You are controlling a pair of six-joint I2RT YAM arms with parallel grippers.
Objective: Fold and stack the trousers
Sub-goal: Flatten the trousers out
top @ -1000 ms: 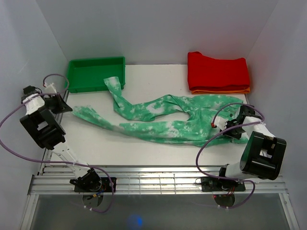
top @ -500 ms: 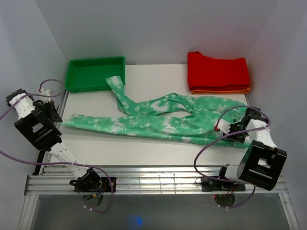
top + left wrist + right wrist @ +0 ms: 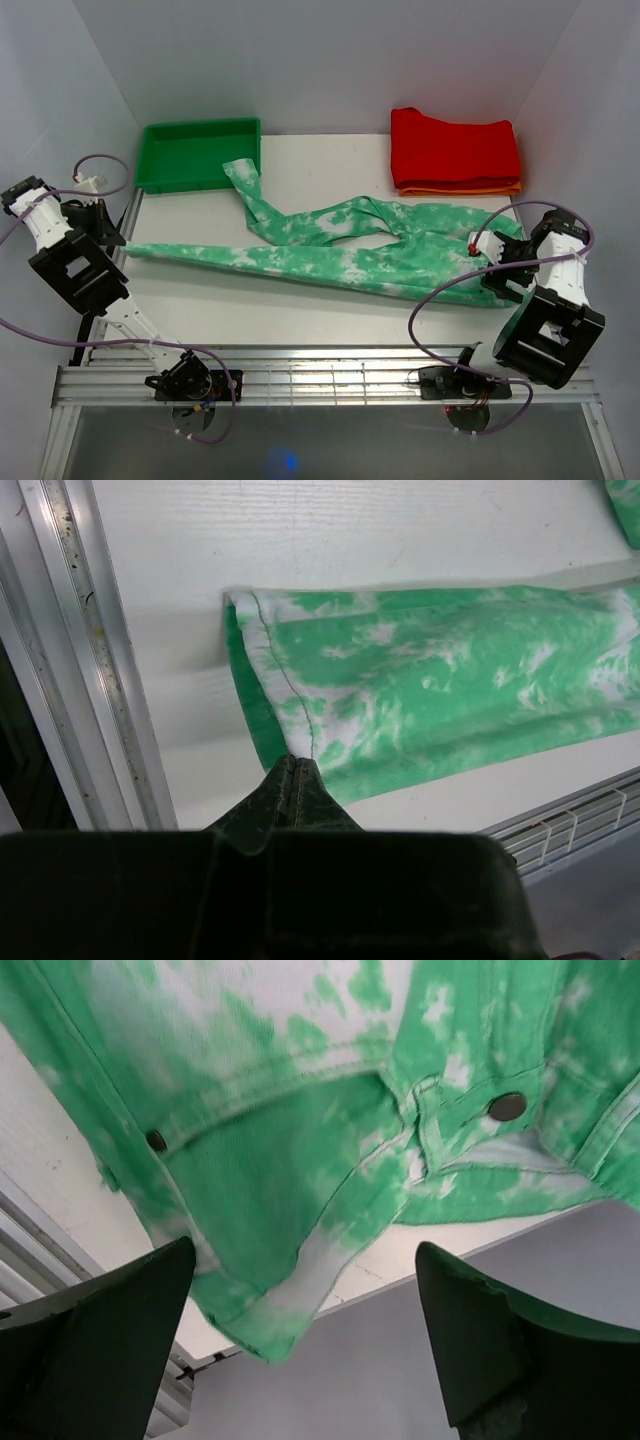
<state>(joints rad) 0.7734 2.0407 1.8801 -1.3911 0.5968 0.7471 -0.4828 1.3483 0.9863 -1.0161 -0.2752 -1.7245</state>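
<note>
My right gripper should next grab the waistband's near-side corner (image 3: 507, 303) (image 3: 268, 1343) on the trousers, the one closest to the metal rail.
The trousers (image 3: 330, 255), mint green with white blotches, lie stretched across the table (image 3: 320, 165) from its left edge to its right edge. One leg runs straight to the left; the other bends up toward the back left. My left gripper (image 3: 115, 238) is shut on the hem of the straight leg. In the left wrist view the pinched fingertips (image 3: 297, 765) hold the stitched hem of the trousers (image 3: 450, 680). My right gripper (image 3: 497, 268) is open at the waist end. In the right wrist view my right gripper (image 3: 305, 1248) holds nothing, and the waistband (image 3: 280, 1160) with its button (image 3: 508, 1106) lies beyond.
A green bin (image 3: 200, 150) stands at the back left, with the bent leg's end lying over its front right corner. A folded red garment (image 3: 455, 148) lies on an orange one (image 3: 460, 188) at the back right. White walls close both sides; a metal rail (image 3: 320, 375) runs along the front.
The left gripper has pulled the leg hem leftward, drawing the leg out straight. The right gripper has opened, let go of the waist end and moved slightly right.
</note>
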